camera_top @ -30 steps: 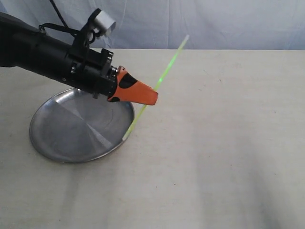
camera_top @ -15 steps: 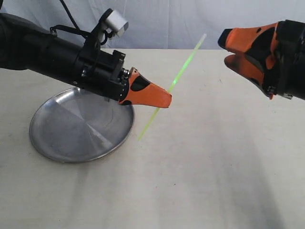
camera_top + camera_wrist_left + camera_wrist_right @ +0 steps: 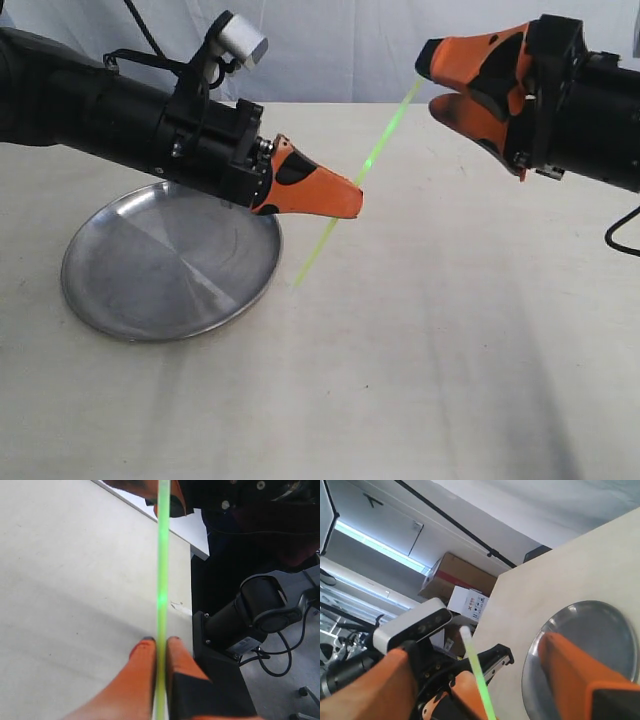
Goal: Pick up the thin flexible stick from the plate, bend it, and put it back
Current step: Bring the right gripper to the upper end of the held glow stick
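The stick has my left gripper near its middle, so next my right gripper grips its upper end, letting my left gripper regrip nearer its lower end (image 3: pixel 305 272) before bending.
The stick (image 3: pixel 385 140) is a thin yellow-green rod held slanted in the air, its lower end hanging just right of the plate (image 3: pixel 150 275). My left gripper (image 3: pixel 352 200) is shut on the stick near its middle. In the left wrist view the orange fingers (image 3: pixel 145 652) pinch the stick (image 3: pixel 162 570). My right gripper (image 3: pixel 432 80) is open, its jaws on either side of the stick's upper end without touching it. In the right wrist view the stick (image 3: pixel 479 677) rises between the spread jaws of my right gripper (image 3: pixel 470 647), and the plate (image 3: pixel 600 625) lies beyond.
The plate, a round steel dish, rests on a pale beige table (image 3: pixel 420 380) with a light backdrop behind its far edge. Cardboard boxes (image 3: pixel 455 582) and the other arm's base (image 3: pixel 250 615) stand off the table.
My left gripper lifted the stick's lower end off the plate rim and shifted slightly right. My right gripper came in from the right, open, and moved down around the stick's upper end.
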Action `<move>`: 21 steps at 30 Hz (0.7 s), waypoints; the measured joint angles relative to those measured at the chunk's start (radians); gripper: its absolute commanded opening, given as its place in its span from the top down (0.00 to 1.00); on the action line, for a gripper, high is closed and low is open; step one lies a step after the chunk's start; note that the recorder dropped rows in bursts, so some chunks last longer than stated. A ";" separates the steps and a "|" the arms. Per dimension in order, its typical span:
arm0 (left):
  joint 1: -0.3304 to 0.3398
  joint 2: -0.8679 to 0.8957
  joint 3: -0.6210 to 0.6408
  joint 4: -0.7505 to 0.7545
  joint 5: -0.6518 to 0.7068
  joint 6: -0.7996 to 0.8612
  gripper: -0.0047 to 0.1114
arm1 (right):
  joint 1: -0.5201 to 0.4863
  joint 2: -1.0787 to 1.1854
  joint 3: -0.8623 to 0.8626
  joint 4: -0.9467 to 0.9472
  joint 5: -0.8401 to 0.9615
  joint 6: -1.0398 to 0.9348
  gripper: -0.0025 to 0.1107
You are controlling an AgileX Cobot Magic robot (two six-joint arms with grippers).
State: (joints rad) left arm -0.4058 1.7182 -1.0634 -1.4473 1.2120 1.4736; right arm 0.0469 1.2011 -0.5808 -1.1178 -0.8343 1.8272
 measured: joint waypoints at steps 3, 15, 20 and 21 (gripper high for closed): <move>0.000 0.000 0.000 -0.001 0.000 0.000 0.96 | 0.059 0.000 -0.016 0.004 0.061 -0.015 0.39; -0.002 0.000 0.000 -0.007 -0.002 0.000 0.96 | 0.171 0.018 -0.027 0.138 0.196 -0.149 0.49; -0.009 0.000 0.000 -0.007 -0.002 0.000 0.96 | 0.173 0.086 -0.027 0.161 0.189 -0.163 0.57; -0.017 0.000 0.000 -0.007 -0.002 0.000 0.96 | 0.173 0.105 -0.027 0.164 0.178 -0.167 0.62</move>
State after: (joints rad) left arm -0.4227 1.7182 -1.0634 -1.4546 1.2104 1.4736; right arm 0.2200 1.3060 -0.6078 -0.9543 -0.6565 1.6600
